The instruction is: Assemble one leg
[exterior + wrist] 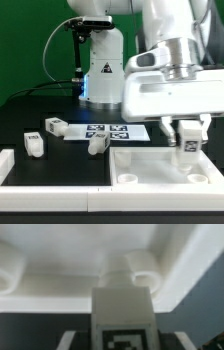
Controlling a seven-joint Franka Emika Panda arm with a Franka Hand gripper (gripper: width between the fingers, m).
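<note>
My gripper is going to release the white leg, standing upright in the tabletop's front corner socket (198, 178) (147, 279) nearest my gripper.
My gripper (187, 138) is shut on a white leg (187, 147) with a black-and-white tag and holds it upright over the near corner of the white tabletop (150, 166) at the exterior view's right. In the wrist view the leg (124, 308) runs from between my fingers (70, 339) down to a round corner socket (143, 264) of the tabletop (60, 258). I cannot tell whether its narrow tip is inside the socket. Three other legs (54, 126) (34, 146) (97, 144) lie loose on the black table.
The marker board (108, 130) lies behind the tabletop, between the loose legs. A white angled bracket (5, 164) sits at the exterior view's left edge. The robot base (100, 70) stands at the back.
</note>
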